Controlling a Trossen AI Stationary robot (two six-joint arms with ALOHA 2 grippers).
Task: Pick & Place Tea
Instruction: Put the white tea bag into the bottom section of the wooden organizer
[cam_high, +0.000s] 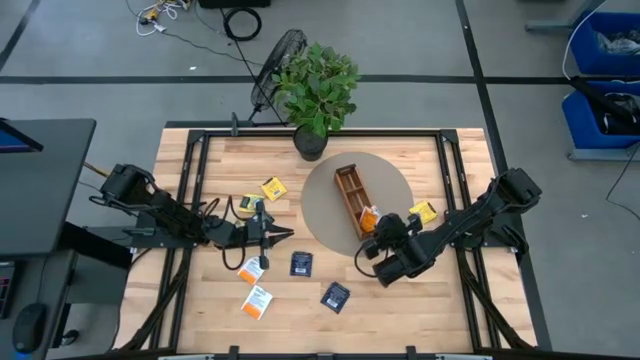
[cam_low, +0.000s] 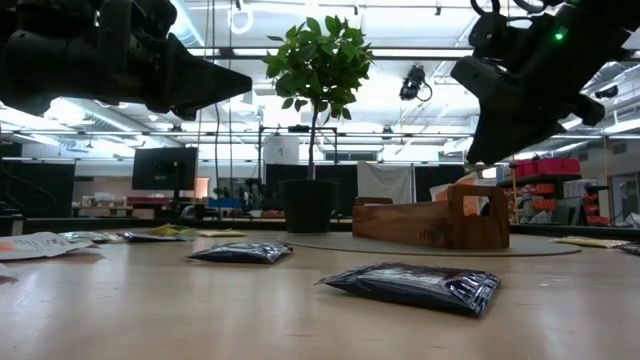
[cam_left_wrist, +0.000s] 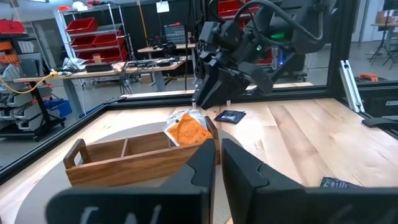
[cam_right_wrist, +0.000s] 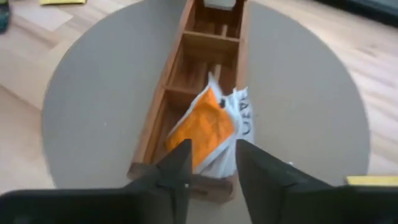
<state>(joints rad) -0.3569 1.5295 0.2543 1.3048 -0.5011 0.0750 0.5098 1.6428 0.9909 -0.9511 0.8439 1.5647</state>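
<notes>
The white part of the orange-and-white sachet pokes out over the tray's rim, so next my right gripper grabs it there and tucks it into the tray's near end section (cam_right_wrist: 169, 118).
The long wooden tray (cam_high: 348, 190) lies on a round grey mat. An orange-and-white sachet (cam_right_wrist: 214, 127) stands tilted in the tray's near end compartment, its top sticking out above the rim (cam_left_wrist: 185, 129). My right gripper (cam_right_wrist: 211, 158) is open just above that sachet, one finger on either side, apart from it. My left gripper (cam_high: 283, 237) hovers shut and empty left of the mat. Flat on the table lie three navy sachets (cam_high: 301, 263) (cam_high: 335, 296), two orange-and-white ones (cam_high: 252, 268) (cam_high: 257, 301) and three yellow ones (cam_high: 273, 188) (cam_high: 423, 212).
A potted plant (cam_high: 316, 88) stands at the table's far edge behind the mat. A black frame (cam_high: 452, 170) runs around the table. In the low view the navy sachets (cam_low: 410, 285) (cam_low: 240, 252) lie nearest the camera, with the tray (cam_low: 420, 225) behind them.
</notes>
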